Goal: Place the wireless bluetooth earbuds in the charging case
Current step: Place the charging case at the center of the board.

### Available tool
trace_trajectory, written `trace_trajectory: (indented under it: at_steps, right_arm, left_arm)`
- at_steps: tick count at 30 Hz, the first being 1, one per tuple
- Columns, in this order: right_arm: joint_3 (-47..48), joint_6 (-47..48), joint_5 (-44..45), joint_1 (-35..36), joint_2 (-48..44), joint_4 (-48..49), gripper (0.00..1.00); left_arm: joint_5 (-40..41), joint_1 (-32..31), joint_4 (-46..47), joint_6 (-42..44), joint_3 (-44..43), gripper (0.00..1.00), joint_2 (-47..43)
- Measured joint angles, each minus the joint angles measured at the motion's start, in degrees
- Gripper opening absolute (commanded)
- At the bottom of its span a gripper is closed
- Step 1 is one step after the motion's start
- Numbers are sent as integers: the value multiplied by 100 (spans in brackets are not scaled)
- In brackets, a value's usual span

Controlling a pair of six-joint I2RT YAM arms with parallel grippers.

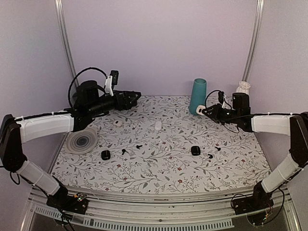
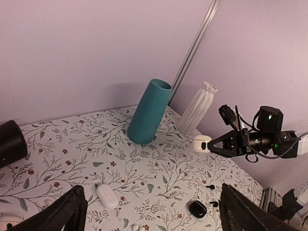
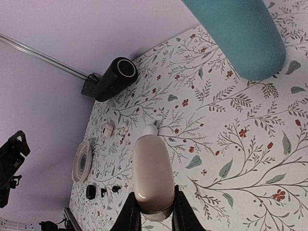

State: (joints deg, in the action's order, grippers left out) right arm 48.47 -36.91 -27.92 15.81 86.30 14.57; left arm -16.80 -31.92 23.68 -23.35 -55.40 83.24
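My right gripper is holding the white charging case. It will let go of the case on the patterned table (image 1: 205, 126) (image 3: 285, 148) in front of the teal cup.
My right gripper (image 1: 206, 111) is shut on a white charging case (image 1: 200, 109) and holds it in the air beside the teal cup. The wrist view shows the case (image 3: 153, 173) pinched between the fingers (image 3: 131, 216). A second white case (image 1: 158, 125) lies closed mid-table. Two white earbuds (image 2: 134, 227) lie near it. An open white case (image 1: 118, 123) sits further left. One black case (image 1: 195, 150) has black earbuds (image 1: 210, 156) beside it, and another black case (image 1: 106, 155) has black earbuds (image 1: 124, 151) beside it. My left gripper (image 1: 132, 98) is open and empty, raised at the back left.
A teal cup (image 1: 198, 95) and a white ribbed vase (image 1: 243, 87) stand at the back right. A striped round disc (image 1: 82, 142) lies at the left edge. A black cylinder (image 3: 115, 77) lies at the back left. Lilac walls close the sides and back.
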Motion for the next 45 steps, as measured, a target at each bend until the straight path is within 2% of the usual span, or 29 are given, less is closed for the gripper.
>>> trace_trajectory:
  at_steps: [6,10,14,20,23,30,37,45]
  right_arm:
    - [46,50,-256,-487,970,-227,3]
    - [387,85,-503,-702,1670,-363,3]
    - [767,103,-632,-802,2144,-442,4]
    - [1217,199,-627,-841,2529,-715,13]
    - [1338,256,-579,-876,2640,-907,17]
    - [1392,461,-308,-946,2699,-1381,42]
    - [1390,673,39,-946,2601,-1698,59]
    - [922,866,520,-938,2004,-1993,62]
  left_arm:
    - [254,96,-186,22,146,96,-153]
    - [267,267,-22,-81,651,96,-518]
    - [308,428,-203,-111,708,96,-542]
    - [173,446,-603,-44,496,96,-348]
    - [83,446,-699,-44,487,96,-306]
    - [-72,446,-835,-50,417,96,-245]
    - [-44,446,-855,-87,286,96,-114]
    - [-31,428,-859,-133,286,96,81]
